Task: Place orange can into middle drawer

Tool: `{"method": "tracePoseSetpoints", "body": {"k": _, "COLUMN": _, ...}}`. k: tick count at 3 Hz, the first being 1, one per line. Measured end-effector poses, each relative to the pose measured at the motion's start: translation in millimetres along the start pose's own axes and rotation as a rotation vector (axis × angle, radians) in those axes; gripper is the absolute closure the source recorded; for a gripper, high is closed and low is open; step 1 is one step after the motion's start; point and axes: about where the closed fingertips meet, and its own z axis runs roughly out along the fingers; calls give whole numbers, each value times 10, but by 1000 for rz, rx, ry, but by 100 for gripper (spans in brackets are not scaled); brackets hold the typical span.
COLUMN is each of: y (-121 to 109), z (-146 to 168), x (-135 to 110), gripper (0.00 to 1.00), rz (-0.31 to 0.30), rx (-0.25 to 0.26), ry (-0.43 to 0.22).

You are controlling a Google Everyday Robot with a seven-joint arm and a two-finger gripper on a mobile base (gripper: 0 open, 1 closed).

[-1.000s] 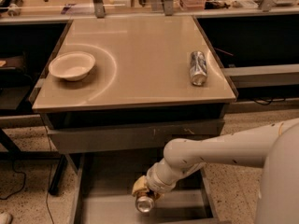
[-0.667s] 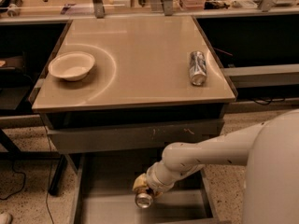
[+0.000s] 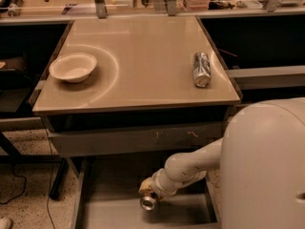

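Note:
The robot's gripper needs to release the orange can on the grey drawer's bottom near the middle [image 3: 149,198], between the thin sides.
The middle drawer [image 3: 114,213] stands pulled out below the table, a shallow grey tray with a flat floor and thin side walls. My gripper [image 3: 148,194] reaches down into it from the right. It holds the orange can [image 3: 148,202] on its side, the silver end facing the camera, low over the drawer floor near the middle. The can's sides are mostly hidden by the gripper. The white arm [image 3: 190,168] crosses over the drawer's right part.
A closed grey drawer [image 3: 133,140] with pale scratches sits above the open one. On the tan tabletop [image 3: 138,56] lie a white bowl [image 3: 73,67] at the left and a silver-grey can [image 3: 201,69] on its side at the right. My white body [image 3: 267,166] fills the lower right.
The gripper with the can has stayed almost in place over the drawer floor. The arm's elbow and my body have shifted, covering more of the right side.

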Motion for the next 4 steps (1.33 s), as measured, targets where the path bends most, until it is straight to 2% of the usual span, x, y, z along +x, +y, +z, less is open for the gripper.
{"method": "tracePoseSetpoints", "body": {"k": 2, "y": -163, "z": 288, "x": -171, "gripper": 100, "rz": 58, "rx": 1, "ry": -31}}
{"method": "tracePoseSetpoints", "body": {"k": 3, "y": -172, "z": 312, "x": -208, "gripper": 100, "rz": 72, "rx": -14, "ry": -24}}
{"method": "tracePoseSetpoints", "body": {"k": 4, "y": -172, "z": 312, "x": -209, "gripper": 82, "rz": 73, "rx": -14, "ry": -23}}
